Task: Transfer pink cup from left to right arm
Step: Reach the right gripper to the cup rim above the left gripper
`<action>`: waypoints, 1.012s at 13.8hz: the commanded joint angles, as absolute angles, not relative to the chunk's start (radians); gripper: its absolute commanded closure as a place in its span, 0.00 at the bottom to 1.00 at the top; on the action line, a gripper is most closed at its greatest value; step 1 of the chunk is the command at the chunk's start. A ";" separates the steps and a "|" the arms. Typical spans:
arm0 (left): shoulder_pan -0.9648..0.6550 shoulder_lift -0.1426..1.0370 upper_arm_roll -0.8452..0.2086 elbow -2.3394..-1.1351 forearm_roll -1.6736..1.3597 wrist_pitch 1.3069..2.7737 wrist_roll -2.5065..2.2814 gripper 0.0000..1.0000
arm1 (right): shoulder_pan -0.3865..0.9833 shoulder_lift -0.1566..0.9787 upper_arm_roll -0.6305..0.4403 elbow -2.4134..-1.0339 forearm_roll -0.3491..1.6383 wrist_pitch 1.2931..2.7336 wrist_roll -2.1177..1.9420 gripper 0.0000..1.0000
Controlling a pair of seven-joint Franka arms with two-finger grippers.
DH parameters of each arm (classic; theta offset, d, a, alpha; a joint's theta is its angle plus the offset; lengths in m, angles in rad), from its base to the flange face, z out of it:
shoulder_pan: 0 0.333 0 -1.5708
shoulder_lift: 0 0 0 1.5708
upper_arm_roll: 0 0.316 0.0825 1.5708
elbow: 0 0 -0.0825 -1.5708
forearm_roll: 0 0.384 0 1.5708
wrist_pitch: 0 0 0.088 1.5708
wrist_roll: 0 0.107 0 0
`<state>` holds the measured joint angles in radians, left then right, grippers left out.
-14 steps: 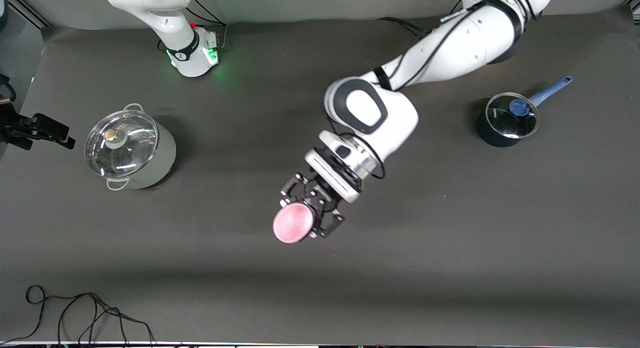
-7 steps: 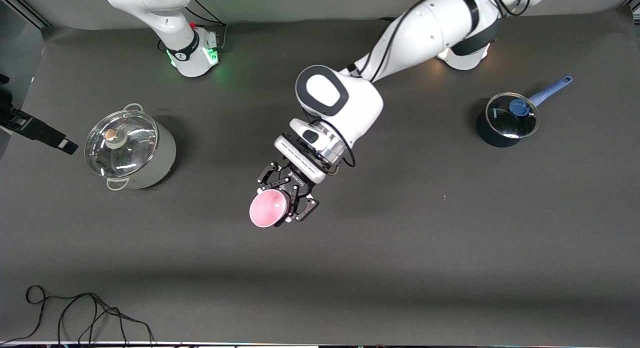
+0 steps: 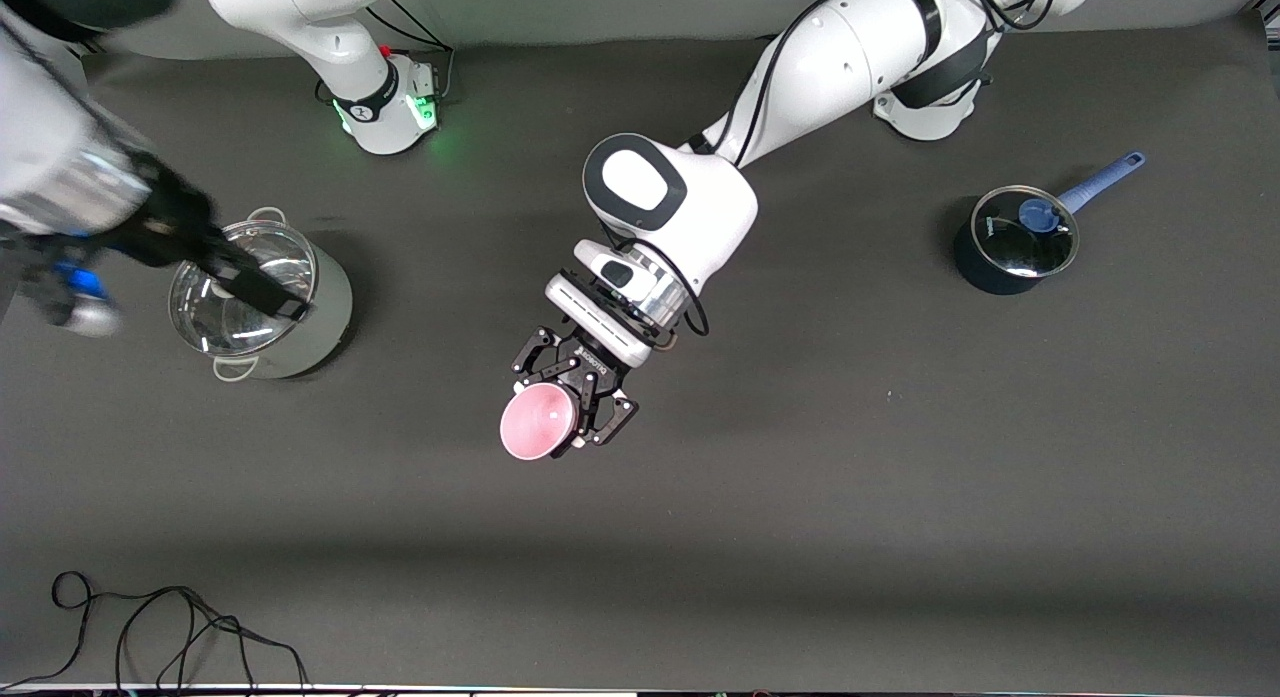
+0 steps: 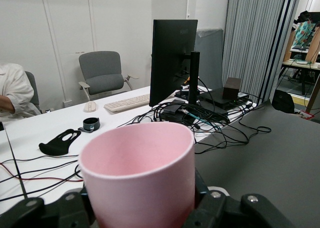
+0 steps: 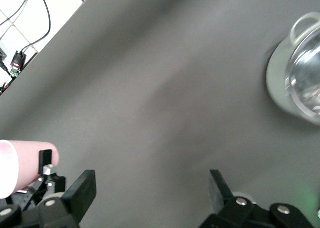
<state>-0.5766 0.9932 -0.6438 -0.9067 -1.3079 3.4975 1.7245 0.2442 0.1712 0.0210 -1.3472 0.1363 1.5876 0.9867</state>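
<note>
Next, my right gripper grabs the pink cup by its rim (image 3: 506, 405) (image 5: 18, 164) on the side facing the white pot, across from my left gripper.
The pink cup (image 3: 535, 427) is held over the middle of the table by my left gripper (image 3: 565, 417). The black claw fingers are shut on its body and its open mouth faces the front camera. In the left wrist view the cup (image 4: 140, 173) fills the foreground between the left gripper's (image 4: 142, 215) fingers. My right gripper (image 3: 265, 295) is blurred and hangs over the white pot. In the right wrist view the right gripper (image 5: 152, 185) is open and empty above bare table. The cup (image 5: 10, 168) shows at that view's edge.
A white pot with a glass lid (image 3: 300, 327) stands toward the right arm's end, also in the right wrist view (image 5: 295, 83). A dark blue saucepan with lid (image 3: 1010, 242) stands toward the left arm's end. A black cable (image 3: 180, 627) lies near the front edge.
The left arm carried the cup toward the right arm's end, then nearly stopped. The right arm swung in from the table's edge to over the white pot.
</note>
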 commanded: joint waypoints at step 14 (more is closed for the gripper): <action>-0.611 0.979 -0.609 -0.904 -1.308 3.507 1.695 1.00 | 0.489 0.485 0.009 -1.014 0.015 1.583 1.175 0.00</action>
<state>-0.5940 0.9932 -0.6325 -0.9064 -1.3079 3.4975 1.7196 0.4837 0.4551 0.0201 -1.0803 0.0358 1.5939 1.1578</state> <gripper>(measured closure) 0.317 0.000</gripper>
